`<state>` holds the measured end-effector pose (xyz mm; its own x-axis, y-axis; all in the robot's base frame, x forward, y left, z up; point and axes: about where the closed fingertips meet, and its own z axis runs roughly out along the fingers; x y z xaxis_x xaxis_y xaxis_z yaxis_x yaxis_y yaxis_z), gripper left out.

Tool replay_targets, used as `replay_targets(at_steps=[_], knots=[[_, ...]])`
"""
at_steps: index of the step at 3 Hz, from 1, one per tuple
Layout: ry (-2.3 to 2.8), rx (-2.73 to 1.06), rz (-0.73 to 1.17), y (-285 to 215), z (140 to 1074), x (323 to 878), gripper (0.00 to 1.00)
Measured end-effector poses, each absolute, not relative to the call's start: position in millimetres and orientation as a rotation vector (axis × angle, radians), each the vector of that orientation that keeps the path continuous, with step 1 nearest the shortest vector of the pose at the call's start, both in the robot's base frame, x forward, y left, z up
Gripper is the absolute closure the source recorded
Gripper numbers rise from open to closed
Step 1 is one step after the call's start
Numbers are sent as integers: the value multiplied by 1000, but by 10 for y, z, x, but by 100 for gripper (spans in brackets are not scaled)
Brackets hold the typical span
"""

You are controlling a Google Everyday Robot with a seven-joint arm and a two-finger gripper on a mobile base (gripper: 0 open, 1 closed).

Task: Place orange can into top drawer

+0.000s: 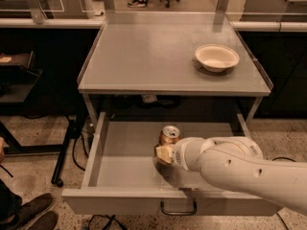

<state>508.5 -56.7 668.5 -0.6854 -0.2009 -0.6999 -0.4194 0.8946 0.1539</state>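
Note:
I need to release the orange can upright on the middle of the open top drawer's bottom [170, 159].
The orange can [169, 135] stands upright, silver top showing, over the middle of the open top drawer [122, 169]. My gripper [164, 153] comes in from the right on the white arm [240, 169] and is shut on the can's lower part; its cream fingertips [163, 154] show just below the can. Whether the can rests on the drawer's bottom or hangs just above it is hidden by the arm. The drawer's dark handle [178, 209] sits on its front panel.
A shallow white bowl [217, 57] sits at the right of the grey tabletop [158, 51] above the drawer. A dark stand [64, 152] and cables are on the floor at left. A shoe [29, 212] shows at bottom left.

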Motion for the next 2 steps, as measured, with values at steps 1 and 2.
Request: replay_targets(at_steps=[1,2], knots=[[2343,-424,402,-572,6600,5068,100],[2355,-406,410,-573,6493,5038,100]])
